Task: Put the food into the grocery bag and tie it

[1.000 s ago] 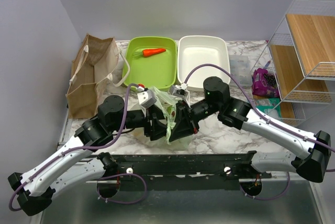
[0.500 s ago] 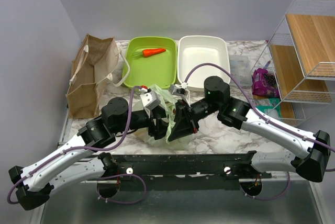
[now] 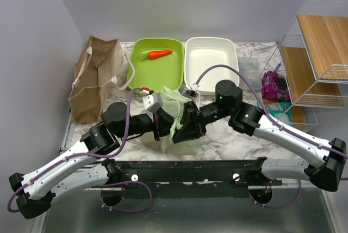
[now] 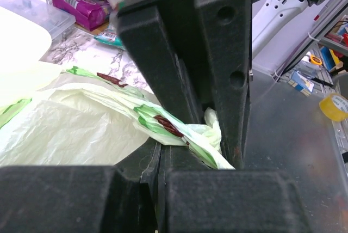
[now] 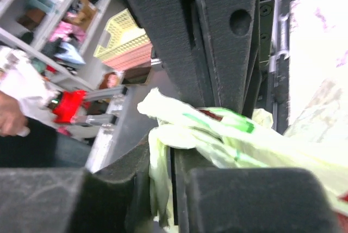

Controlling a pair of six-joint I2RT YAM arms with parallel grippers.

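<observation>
The handle plastic is bunched up in a wad between the robot's grippers, so the right gripper needs to open, take one handle strip (image 5: 280,148) and pull it away from the left gripper.
The grocery bag (image 3: 173,114), thin pale-green plastic with avocado prints, stands bunched between my two grippers near the table's front middle. My left gripper (image 3: 163,122) is shut on a twisted handle strip (image 4: 163,124), which runs from the bag's body (image 4: 65,129) into the closed fingers (image 4: 190,97). My right gripper (image 3: 186,124) meets it from the right. Its jaws (image 5: 194,80) stand slightly apart, with a knotted wad of handle plastic (image 5: 185,129) lying in the narrow gap. The food is hidden from view.
A brown cloth bag (image 3: 95,78) stands at the back left. Behind the grippers are a green tray (image 3: 140,75) holding an orange carrot (image 3: 160,54) and a white tray (image 3: 211,61). A wire shelf (image 3: 318,53) and a purple packet (image 3: 275,85) are at the right.
My left gripper has closed on the handle strip. The right gripper's jaws have parted a little. Both wrists have shifted slightly and the bag top is pulled tauter.
</observation>
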